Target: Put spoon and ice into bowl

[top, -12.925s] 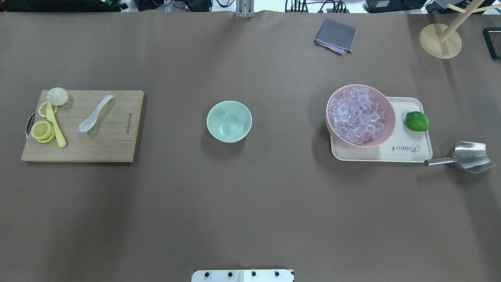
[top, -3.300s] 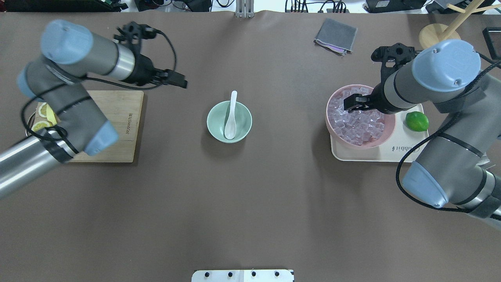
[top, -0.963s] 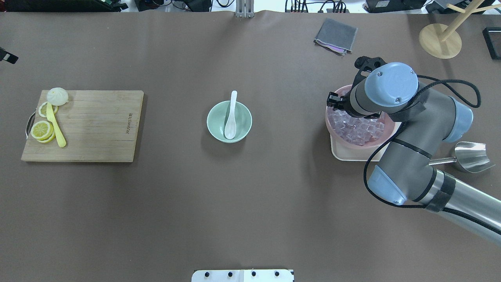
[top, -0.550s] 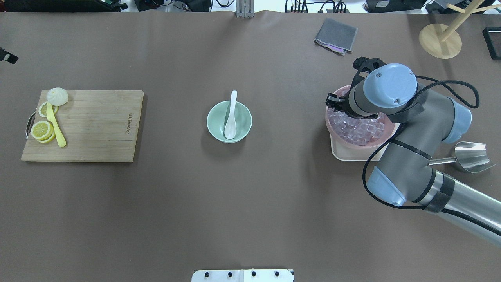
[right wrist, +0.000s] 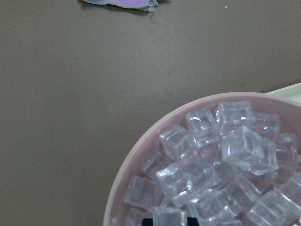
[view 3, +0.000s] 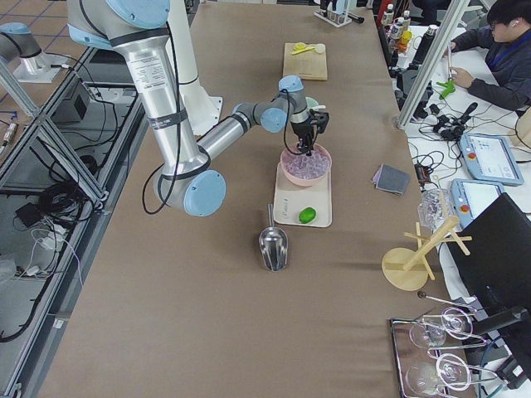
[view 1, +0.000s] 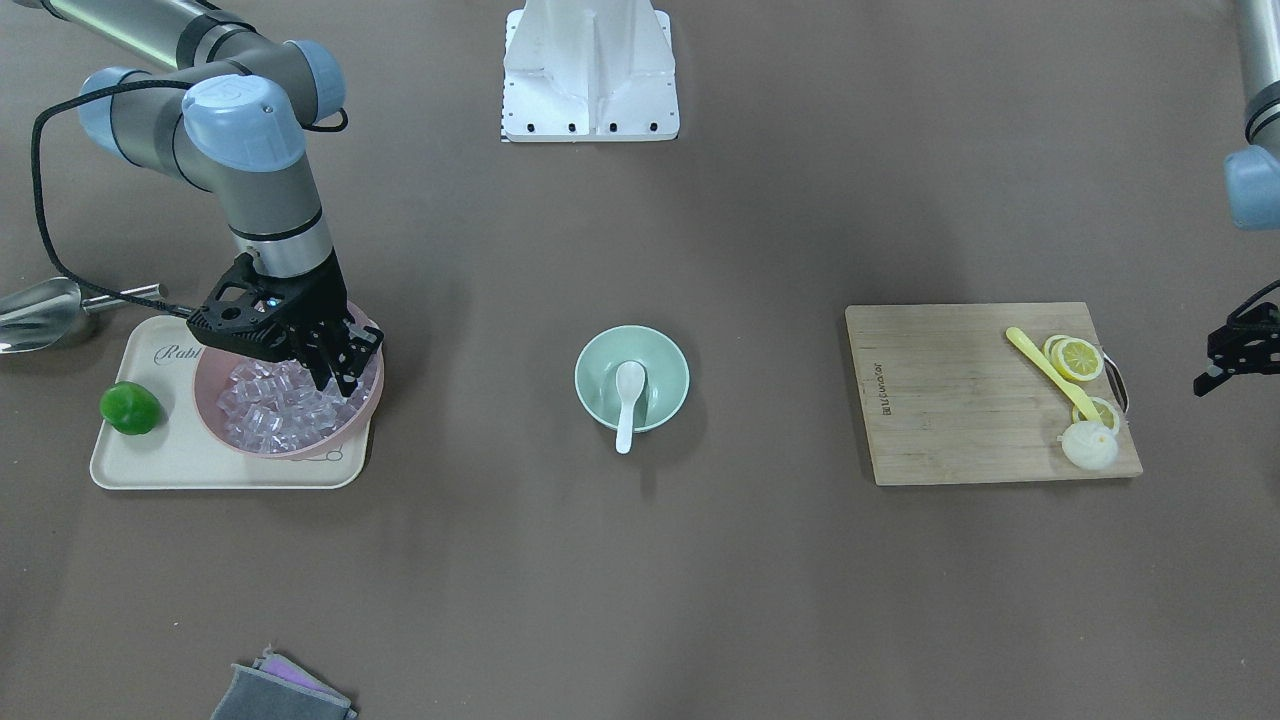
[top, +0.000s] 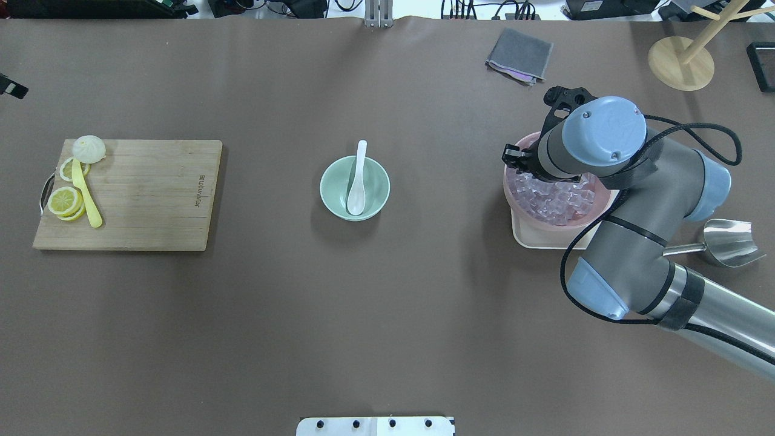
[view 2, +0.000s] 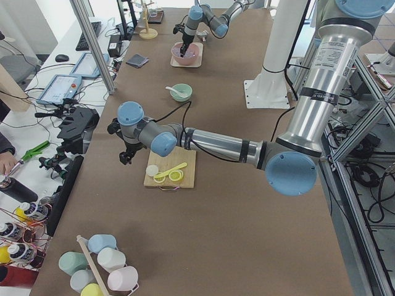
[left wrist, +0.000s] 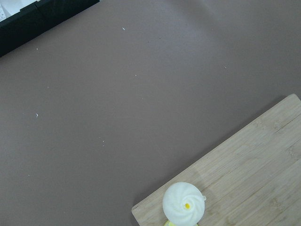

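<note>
Next, my right gripper releases the ice cube, still down in the pink bowl, on the head of the white spoon (view 1: 630, 379) inside the mint-green bowl.
The white spoon (top: 357, 181) lies in the mint-green bowl (top: 330, 181) at the table's middle, head inside and handle over the far rim; both also show in the front view, the spoon (view 1: 628, 395) in the bowl (view 1: 600, 355). Ice cubes (top: 554, 203) fill the pink bowl (top: 508, 194). My right gripper (view 1: 335, 378) reaches down into the ice near the pink bowl's edge that faces the green bowl. In the right wrist view it (right wrist: 169, 220) is shut on one ice cube (right wrist: 169, 214). My left gripper (view 1: 1235, 355) hangs beyond the cutting board; I cannot tell its state.
The wooden cutting board (top: 145, 194) holds a yellow spoon (top: 85, 197) and lemon slices (top: 65, 201). The pink bowl stands on a cream tray (view 1: 150, 465) with a lime (view 1: 130, 408). A metal scoop (top: 726, 242), a grey cloth (top: 521, 54) and a wooden stand (top: 681, 63) lie around.
The spoon went from the cutting board into the green bowl and the left arm drew back to the table's edge. In the last second the right gripper shifted slightly toward the pink bowl's edge.
</note>
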Robot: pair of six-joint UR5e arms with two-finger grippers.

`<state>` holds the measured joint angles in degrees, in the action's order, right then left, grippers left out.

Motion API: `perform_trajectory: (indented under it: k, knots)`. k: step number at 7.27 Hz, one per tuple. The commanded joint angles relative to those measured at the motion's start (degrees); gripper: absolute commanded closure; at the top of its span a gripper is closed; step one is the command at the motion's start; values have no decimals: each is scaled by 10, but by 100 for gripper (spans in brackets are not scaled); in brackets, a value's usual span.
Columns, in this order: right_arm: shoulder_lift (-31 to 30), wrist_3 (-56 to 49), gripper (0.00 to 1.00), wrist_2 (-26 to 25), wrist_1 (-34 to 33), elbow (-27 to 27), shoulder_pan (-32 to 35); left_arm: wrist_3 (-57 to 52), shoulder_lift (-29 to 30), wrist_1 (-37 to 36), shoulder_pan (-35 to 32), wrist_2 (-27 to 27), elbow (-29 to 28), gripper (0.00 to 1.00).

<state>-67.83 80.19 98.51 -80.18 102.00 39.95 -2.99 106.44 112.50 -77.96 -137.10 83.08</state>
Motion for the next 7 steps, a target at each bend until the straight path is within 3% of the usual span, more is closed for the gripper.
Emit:
perform_trajectory:
  k: [1,3,4,5,7]
  knots:
    - [5,-2,100,5,-7,21,11,0,0,0,0,0,0,0]
    - [33,-6,100,-2,-2,29,10,0,-1,-1,0,0,0,0]
    - [52,-8,100,-36,-1,29,-12,0,-1,-1,0,0,0,0]
    - [68,-8,100,-106,-5,25,-48,0,-1,-1,0,0,0,0]
    - [102,2,100,-169,-6,5,-99,0,-2,-1,-1,-1,0,0]
